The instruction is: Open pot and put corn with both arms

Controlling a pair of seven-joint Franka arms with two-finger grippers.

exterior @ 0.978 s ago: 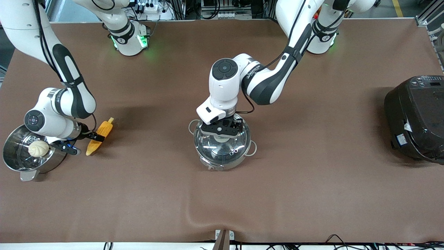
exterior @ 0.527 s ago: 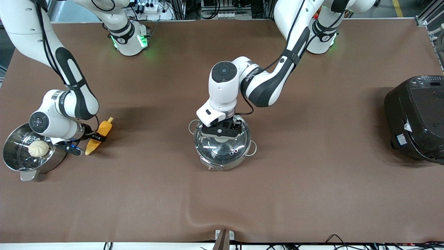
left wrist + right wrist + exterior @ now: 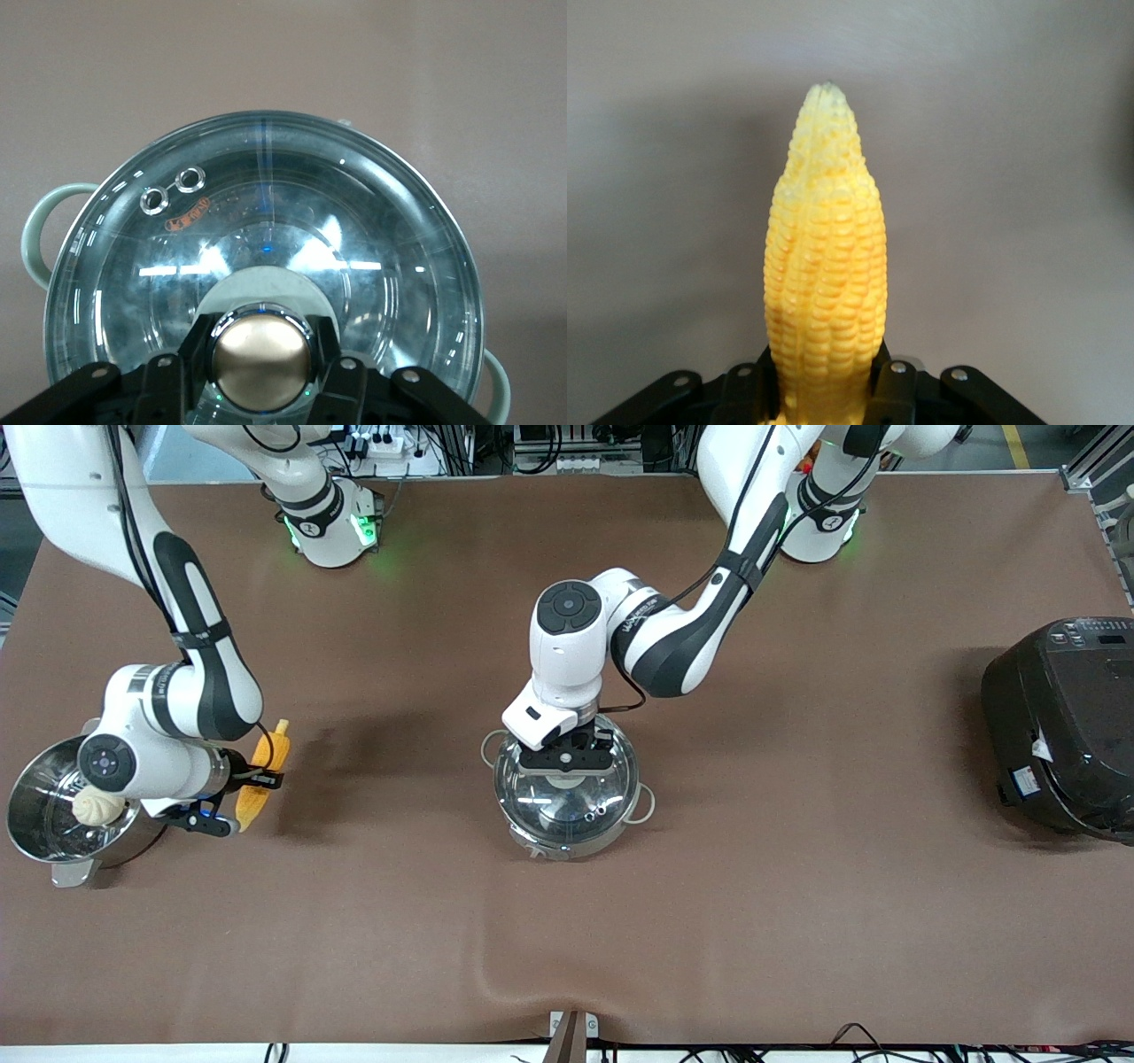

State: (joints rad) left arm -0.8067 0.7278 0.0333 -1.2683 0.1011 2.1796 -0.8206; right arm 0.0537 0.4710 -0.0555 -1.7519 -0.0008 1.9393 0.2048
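Note:
Next, my left gripper lets go of the glass lid so that it lies on the brown cloth [image 3: 799,841], between the pot with the looped handle and the black cooker.
The shiny steel pot [image 3: 556,848] with looped wire handles stands mid-table, its glass lid [image 3: 580,808] on it. My left gripper [image 3: 564,762] is down on the lid, shut on the copper-coloured knob [image 3: 261,357], with a finger on either side of it [image 3: 261,390]. The lid [image 3: 266,221] lies level on the pot. My right gripper [image 3: 251,784] is shut on the thick end of the yellow corn [image 3: 263,771] and holds it just above the table, near the right arm's end. In the right wrist view the corn [image 3: 826,257] points away from the gripper [image 3: 826,394].
A steel pot with flat tab handles [image 3: 40,841] holds a round white bun [image 3: 96,804], right beside my right wrist. A big black cooker [image 3: 1063,726] stands at the left arm's end. The brown cloth has a wrinkle [image 3: 496,965] near the front edge.
My right gripper has risen with the corn, which now casts a shadow apart from itself on the cloth. My left gripper has settled slightly on the lid knob; the lid has not moved.

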